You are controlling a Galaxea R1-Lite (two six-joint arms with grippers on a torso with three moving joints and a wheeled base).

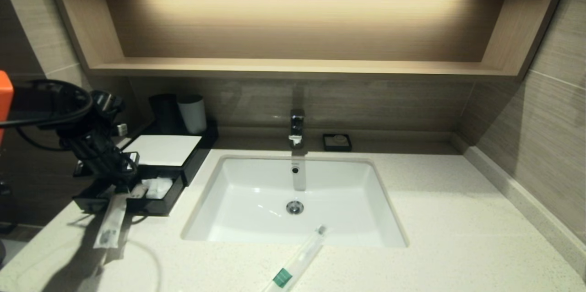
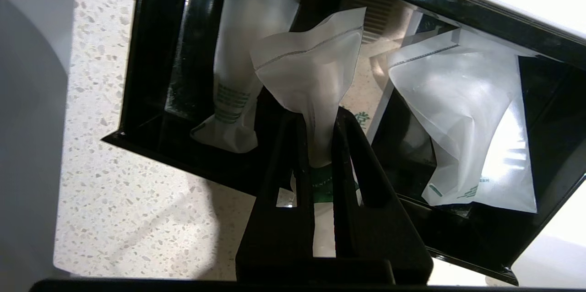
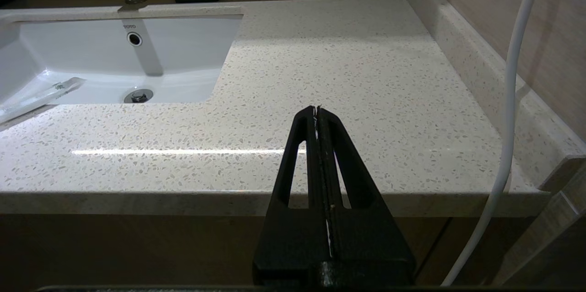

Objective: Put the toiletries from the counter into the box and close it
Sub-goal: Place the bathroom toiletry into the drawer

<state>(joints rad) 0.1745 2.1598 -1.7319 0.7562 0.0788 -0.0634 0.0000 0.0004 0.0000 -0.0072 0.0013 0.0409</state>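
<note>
My left gripper is going to release the slim toiletry across the front edge of the pulled-out drawer [image 1: 117, 201] [image 2: 307, 207], next to the white packets.
My left gripper [image 1: 122, 181] [image 2: 318, 116] is shut on a slim toiletry in a clear sleeve [image 1: 110, 221], pinching it just above its green label band [image 2: 322, 184]. The sleeve's top end pokes over the box's pulled-out drawer [image 1: 160, 207] [image 2: 151, 77], and its long end hangs down to the counter [image 1: 458, 219]. The black box [image 1: 197, 159] has a white top panel. Another sleeved toiletry [image 1: 300, 257] [image 3: 41, 95] with a green band lies across the sink's front edge. My right gripper [image 3: 317, 110] is shut and empty, above and out past the counter's front edge.
White packets [image 2: 462, 122] and a striped sachet [image 2: 229, 113] lie in the drawer. Two cups [image 1: 192, 113] stand behind the box. A faucet [image 1: 296, 127], a small black soap dish [image 1: 337, 142] and the white sink [image 1: 256, 200] are mid-counter. A wooden shelf [image 1: 293, 67] hangs above.
</note>
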